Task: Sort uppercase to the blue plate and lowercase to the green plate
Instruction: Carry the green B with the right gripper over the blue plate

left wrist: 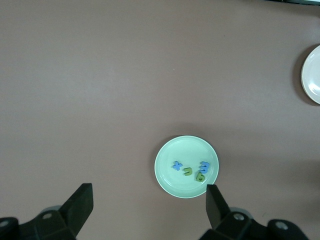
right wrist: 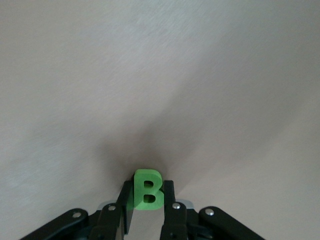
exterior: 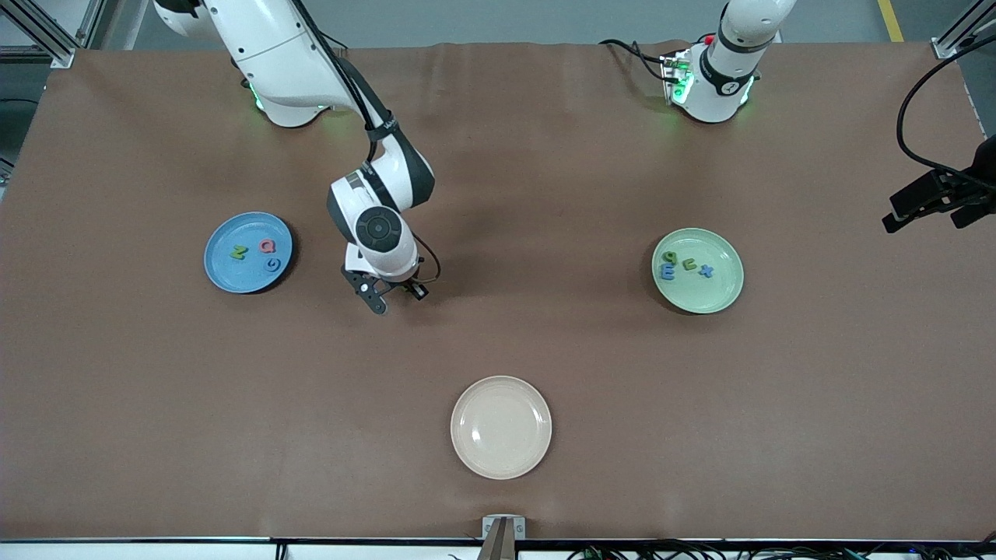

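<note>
The green B will go down on the blue plate (exterior: 238, 270) next to the green N, put there by my right gripper.
In the right wrist view my right gripper (right wrist: 148, 197) is shut on a green B (right wrist: 146, 181), held upright between its fingers. In the front view the right gripper (exterior: 380, 299) hangs low over bare cloth, between the blue plate (exterior: 232, 274) and the table's middle; the B is hidden there. The blue plate holds a green N (exterior: 239, 251), a pinkish-red Q (exterior: 268, 246) and a blue G (exterior: 272, 266). The green plate (exterior: 704, 295) holds several lowercase letters, among them a blue x (exterior: 706, 271) and a green u (exterior: 689, 264). My left gripper (left wrist: 149, 192) is open, high above the green plate (left wrist: 167, 177).
An empty cream-white plate (exterior: 501, 427) lies near the table's front edge, nearer the front camera than both coloured plates, and shows in the left wrist view too (left wrist: 312, 75). My black left gripper (exterior: 934, 198) sticks in at the front view's right edge.
</note>
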You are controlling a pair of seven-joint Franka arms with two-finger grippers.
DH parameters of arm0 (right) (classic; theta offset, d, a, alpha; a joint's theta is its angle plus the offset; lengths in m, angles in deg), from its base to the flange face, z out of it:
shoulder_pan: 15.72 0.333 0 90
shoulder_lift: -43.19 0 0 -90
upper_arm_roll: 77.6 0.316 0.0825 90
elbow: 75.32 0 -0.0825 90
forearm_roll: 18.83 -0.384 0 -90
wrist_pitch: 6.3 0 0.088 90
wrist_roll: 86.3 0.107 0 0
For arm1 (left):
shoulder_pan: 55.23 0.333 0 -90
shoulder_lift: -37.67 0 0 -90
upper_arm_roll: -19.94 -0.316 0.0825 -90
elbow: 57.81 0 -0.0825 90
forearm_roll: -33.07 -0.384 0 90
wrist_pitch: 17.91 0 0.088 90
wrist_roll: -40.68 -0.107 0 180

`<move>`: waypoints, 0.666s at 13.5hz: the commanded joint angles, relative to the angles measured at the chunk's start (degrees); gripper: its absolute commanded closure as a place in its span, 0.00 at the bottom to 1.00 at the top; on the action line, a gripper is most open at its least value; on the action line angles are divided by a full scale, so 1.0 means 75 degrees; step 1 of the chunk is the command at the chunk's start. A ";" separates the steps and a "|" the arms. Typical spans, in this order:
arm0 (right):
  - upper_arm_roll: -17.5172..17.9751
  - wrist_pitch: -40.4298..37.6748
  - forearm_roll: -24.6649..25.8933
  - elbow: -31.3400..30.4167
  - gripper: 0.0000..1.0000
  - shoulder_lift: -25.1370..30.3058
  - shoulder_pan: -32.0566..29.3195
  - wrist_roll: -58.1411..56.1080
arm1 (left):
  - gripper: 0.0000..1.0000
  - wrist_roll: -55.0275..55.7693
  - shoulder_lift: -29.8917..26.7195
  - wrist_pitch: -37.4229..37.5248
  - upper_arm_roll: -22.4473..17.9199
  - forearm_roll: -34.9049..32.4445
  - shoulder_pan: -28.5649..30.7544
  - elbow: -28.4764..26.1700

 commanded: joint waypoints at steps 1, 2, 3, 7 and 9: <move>-0.0079 -0.0638 0.0268 -0.0276 1.00 0.0540 -0.0213 -0.0713 | 0.01 -0.0200 -0.0009 0.0137 -0.1197 0.0149 -0.1182 0.0099; -0.0126 -0.0779 0.0710 -0.0474 0.99 0.0786 -0.0225 -0.0819 | 0.01 -0.0200 -0.0020 0.0137 -0.1748 0.0149 -0.1710 0.0099; -0.0138 -0.0897 0.1074 -0.0662 0.99 0.1008 -0.0376 -0.0855 | 0.01 -0.0188 -0.0009 0.0137 -0.2241 0.0149 -0.2237 0.0099; -0.0138 -0.1285 0.1277 -0.1551 0.99 0.2132 -0.1148 -0.2082 | 0.01 -0.0154 -0.0020 0.0137 -0.4373 0.0149 -0.4405 0.0076; -0.0127 -0.1238 0.1277 -0.2254 0.99 0.2789 -0.1710 -0.3112 | 0.01 -0.0130 -0.0044 0.0149 -0.5568 0.0149 -0.5623 0.0076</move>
